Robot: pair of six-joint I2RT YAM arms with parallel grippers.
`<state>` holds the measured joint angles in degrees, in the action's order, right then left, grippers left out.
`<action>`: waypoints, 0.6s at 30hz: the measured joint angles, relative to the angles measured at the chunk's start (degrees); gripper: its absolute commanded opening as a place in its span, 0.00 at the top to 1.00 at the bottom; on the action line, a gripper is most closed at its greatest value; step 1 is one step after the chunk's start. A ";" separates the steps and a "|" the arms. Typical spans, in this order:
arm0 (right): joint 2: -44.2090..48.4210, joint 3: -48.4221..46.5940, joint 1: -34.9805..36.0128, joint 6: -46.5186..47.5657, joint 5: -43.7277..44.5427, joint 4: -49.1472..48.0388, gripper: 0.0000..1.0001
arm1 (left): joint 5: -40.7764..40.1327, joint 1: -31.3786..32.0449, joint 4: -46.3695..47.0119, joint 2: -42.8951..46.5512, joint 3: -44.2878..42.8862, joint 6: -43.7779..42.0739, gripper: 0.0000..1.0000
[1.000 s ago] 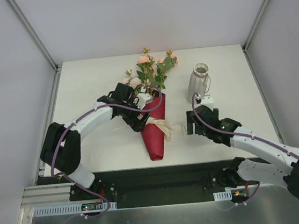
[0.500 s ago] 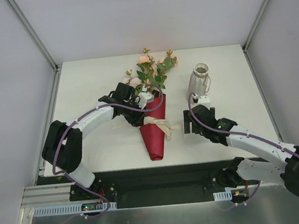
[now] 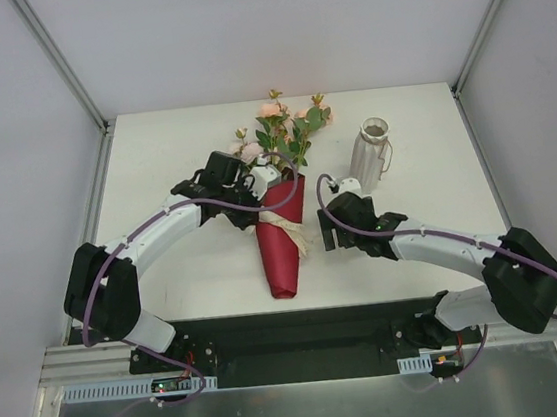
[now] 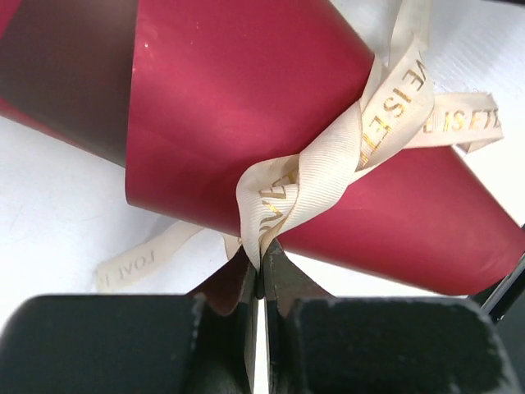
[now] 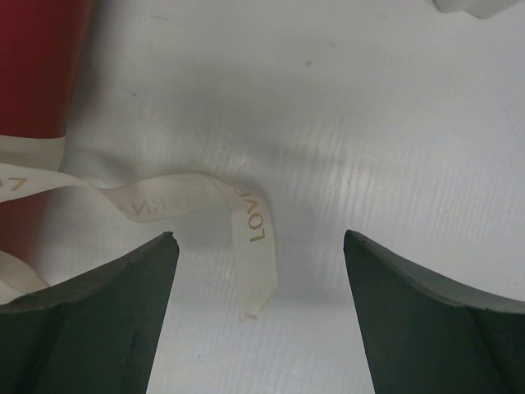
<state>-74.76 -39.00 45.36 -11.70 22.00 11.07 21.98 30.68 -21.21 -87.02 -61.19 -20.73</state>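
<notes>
My right gripper needs to grip the cream ribbon's loose end (image 3: 318,234) (image 5: 257,275), just past the gold lettering on the tail next to the red cone.
A bouquet lies on the white table (image 3: 162,161), pink flowers (image 3: 284,127) at the far end and its dark red paper cone (image 3: 280,254) pointing toward me. A cream ribbon (image 3: 291,229) with gold lettering is tied round the cone. My left gripper (image 3: 256,216) sits at the cone's left side. In the left wrist view it (image 4: 261,261) is shut on a loop of the ribbon (image 4: 328,164), against the red cone (image 4: 246,107). My right gripper (image 3: 328,235) is right of the cone and stands open (image 5: 261,240), with a loose ribbon tail (image 5: 256,254) lying between its fingers, untouched.
A pale ribbed vase (image 3: 371,151) stands upright behind the right gripper, toward the back right. White enclosure walls (image 3: 10,148) close in the table on the left, right and back.
The right arm has swung left toward the cone and its ribbon tail. The left gripper has shifted slightly left, and the cone's tip has moved left with it.
</notes>
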 measured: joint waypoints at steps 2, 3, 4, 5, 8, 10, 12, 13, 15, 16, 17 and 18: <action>-1.55 -0.61 0.74 1.70 -0.07 -1.09 0.13 | -0.52 0.00 -0.74 0.44 -0.63 0.13 1.00; -2.47 -0.79 1.20 2.58 -0.13 -1.79 0.12 | -0.98 0.00 -1.25 0.55 -1.05 0.20 1.00; -3.41 -0.90 1.75 3.41 -0.22 -2.36 0.12 | -1.33 0.00 -1.68 0.63 -1.42 0.24 1.00; -4.33 -0.90 2.49 4.11 -0.37 -2.93 0.11 | -1.53 0.00 -2.01 0.81 -1.60 0.24 1.00; -6.45 -0.90 4.72 5.95 -0.70 -4.13 0.09 | -1.66 -0.02 -2.75 1.11 -1.68 0.22 1.00; -7.23 -0.90 6.34 6.97 -1.09 -4.90 0.08 | -2.14 0.00 -3.61 1.11 -1.68 0.17 0.97; -7.34 -0.90 7.93 7.98 -1.57 -5.46 0.07 | -2.84 -0.02 -4.20 1.11 -1.66 0.11 0.95; -7.34 -0.90 8.50 8.31 -1.73 -5.70 0.07 | -3.04 -0.02 -4.42 1.11 -1.66 0.11 0.89; -7.34 -0.90 9.79 9.09 -1.81 -6.36 0.07 | -3.08 -0.02 -4.79 1.11 -1.64 0.04 0.83; -7.39 -0.90 10.23 9.44 -1.81 -6.71 0.07 | -3.08 -0.02 -4.81 1.11 -1.60 -0.04 0.78; -7.56 -0.90 10.47 9.70 -1.81 -7.30 0.07 | -3.08 -0.02 -4.79 1.11 -1.46 -0.07 0.65; -8.00 -0.96 10.54 9.90 -1.75 -7.89 0.07 | -3.08 -0.02 -4.79 1.11 -1.27 -0.11 0.59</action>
<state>-82.76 -39.97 55.90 -1.80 20.25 3.18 18.90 30.65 -26.00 -85.91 -62.46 -20.84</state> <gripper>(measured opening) 0.929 0.197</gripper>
